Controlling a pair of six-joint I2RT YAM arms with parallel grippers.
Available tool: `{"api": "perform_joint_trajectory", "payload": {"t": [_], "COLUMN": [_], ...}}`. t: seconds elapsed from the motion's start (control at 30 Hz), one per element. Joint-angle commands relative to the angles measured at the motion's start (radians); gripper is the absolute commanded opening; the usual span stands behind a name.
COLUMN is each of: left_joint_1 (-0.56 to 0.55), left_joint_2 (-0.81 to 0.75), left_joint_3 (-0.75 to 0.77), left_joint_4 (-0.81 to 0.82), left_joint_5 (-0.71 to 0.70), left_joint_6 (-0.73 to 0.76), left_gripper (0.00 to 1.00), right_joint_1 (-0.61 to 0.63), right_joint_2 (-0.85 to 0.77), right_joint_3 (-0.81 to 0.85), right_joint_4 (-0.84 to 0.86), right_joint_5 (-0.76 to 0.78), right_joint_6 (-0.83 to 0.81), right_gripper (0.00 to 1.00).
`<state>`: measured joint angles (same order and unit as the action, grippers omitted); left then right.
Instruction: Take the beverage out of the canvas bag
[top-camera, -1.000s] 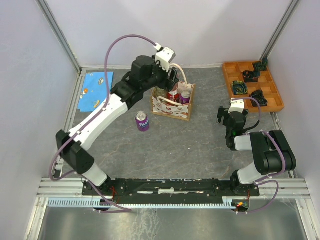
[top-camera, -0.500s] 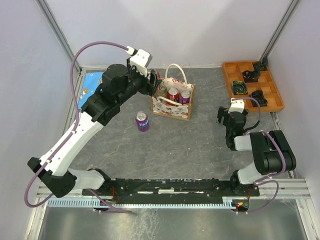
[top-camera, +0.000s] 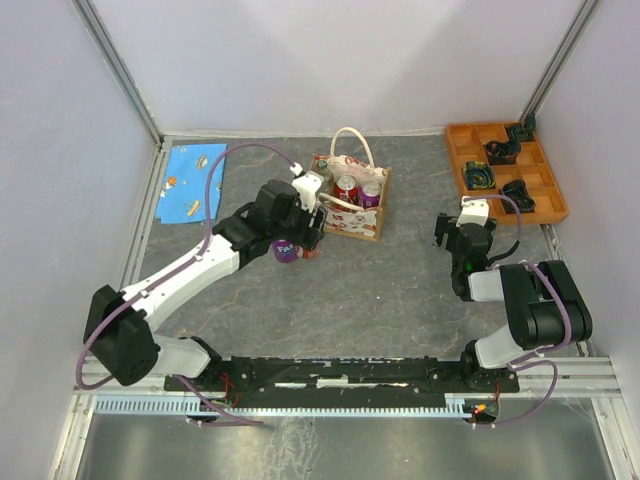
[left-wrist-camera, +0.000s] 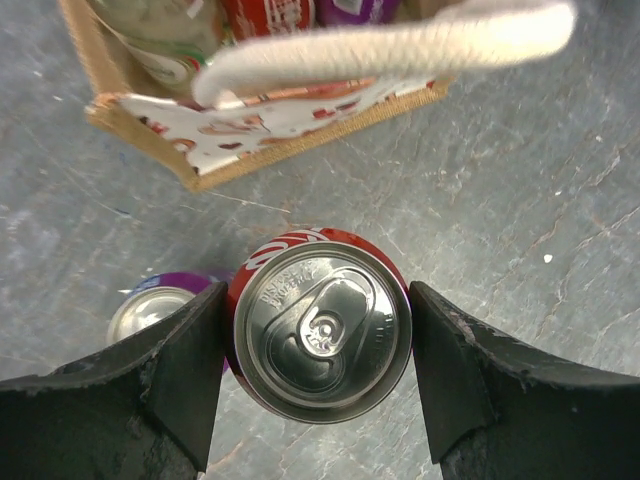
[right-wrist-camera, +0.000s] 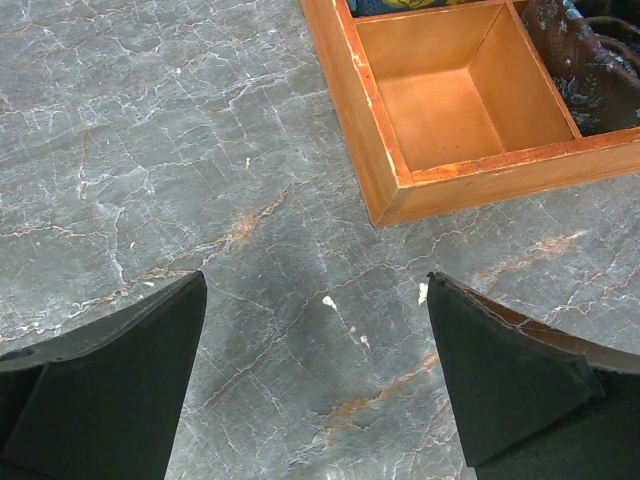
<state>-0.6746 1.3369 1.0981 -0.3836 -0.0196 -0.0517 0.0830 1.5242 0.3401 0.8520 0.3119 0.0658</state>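
Next, I set the red beverage can down with my left gripper on the bare table close before the canvas bag (top-camera: 325, 264).
The canvas bag (top-camera: 345, 212) stands at the back middle of the table with its cream handles up and two cans (top-camera: 347, 188) and a glass bottle still inside. My left gripper (top-camera: 306, 238) is just in front of the bag's left corner, shut on a red beverage can (left-wrist-camera: 320, 340) held upright, low over the table. Its jaws press both sides of the can. A purple can (top-camera: 286, 250) stands on the table right beside it and also shows in the left wrist view (left-wrist-camera: 150, 312). The bag's front edge (left-wrist-camera: 260, 135) is just beyond. My right gripper (right-wrist-camera: 315, 290) is open and empty over bare table.
An orange compartment tray (top-camera: 455, 150) with dark items sits at the back right; its near corner (right-wrist-camera: 385, 205) lies just ahead of the right gripper. A blue patterned cloth (top-camera: 190, 180) lies at the back left. Grey walls enclose the table.
My left arm has come away from the bag's top and dropped toward me, bringing the red can down beside the purple can. The right arm has not moved.
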Motion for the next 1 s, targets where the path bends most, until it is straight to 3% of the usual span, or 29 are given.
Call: {"api": "perform_joint_trajectory", "payload": {"t": [0.0,0.47,0.67,0.73,0.9,0.93,0.97], "left_joint_1": [-0.002,-0.002,-0.002,-0.002,-0.002,-0.002,-0.002], "left_joint_2": [0.013,0.216,0.226,0.22,0.205,0.2,0.194], "left_joint_3": [-0.072,-0.068,-0.076,-0.081,-0.091,-0.096,-0.102], "left_joint_4": [0.31,0.44,0.428,0.412,0.381,0.379,0.378], "left_joint_5": [0.059,0.147,0.155,0.15,0.141,0.139,0.132], "left_joint_6": [-0.033,-0.005,-0.011,-0.011,-0.017,-0.02,-0.022], "left_gripper": [0.03,0.03,0.16,0.26,0.81,0.97,1.0], "right_joint_1": [-0.003,-0.003,-0.004,-0.003,-0.004,-0.003,-0.004], "right_joint_2": [-0.012,-0.012,-0.013,-0.013,-0.012,-0.012,-0.013], "right_joint_3": [0.017,0.016,0.017,0.017,0.017,0.017,0.017], "right_joint_4": [0.032,0.032,0.032,0.032,0.032,0.032,0.032], "right_joint_5": [0.007,0.007,0.007,0.007,0.007,0.007,0.006], "right_joint_6": [0.006,0.006,0.006,0.006,0.006,0.006,0.006], "right_gripper": [0.99,0.99,0.99,0.99,0.99,0.99,0.99]}}
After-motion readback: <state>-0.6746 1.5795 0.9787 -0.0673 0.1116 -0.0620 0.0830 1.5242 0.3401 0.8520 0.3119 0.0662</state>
